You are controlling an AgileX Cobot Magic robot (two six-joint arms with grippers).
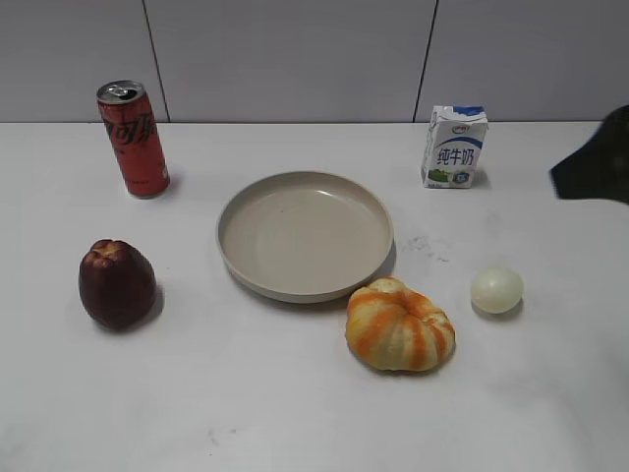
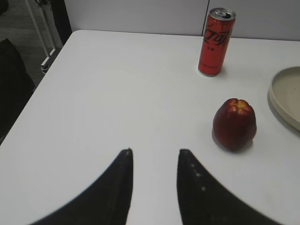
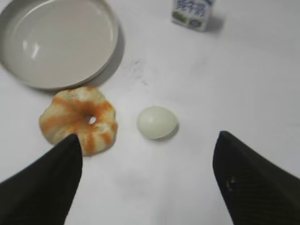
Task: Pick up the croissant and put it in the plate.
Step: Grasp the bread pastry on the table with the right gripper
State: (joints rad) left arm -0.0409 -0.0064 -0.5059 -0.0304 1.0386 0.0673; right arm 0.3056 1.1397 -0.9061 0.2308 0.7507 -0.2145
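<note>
Next, my right gripper should go to the croissant's yellow side (image 1: 376, 339) (image 3: 63, 125), the one away from the pale egg-like ball, and close there.
The croissant (image 1: 399, 327), a lumpy bun with orange and cream stripes, lies on the white table just in front of the plate's right front rim. The plate (image 1: 306, 281) is a round beige dish and holds nothing. In the right wrist view the croissant (image 3: 78, 118) sits by the left fingertip, below the plate (image 3: 105, 61). My right gripper (image 3: 147, 136) is wide open and empty, above the table. In the exterior view only a dark part of the right gripper (image 1: 595, 162) shows at the right edge. My left gripper (image 2: 154, 152) is open and empty over bare table at the far left.
A small pale egg-like ball (image 1: 496, 290) lies right of the croissant, also in the right wrist view (image 3: 157, 122). A dark maroon apple-like fruit (image 1: 117, 283) sits left, a red can (image 1: 133, 139) back left, a milk carton (image 1: 454, 147) back right.
</note>
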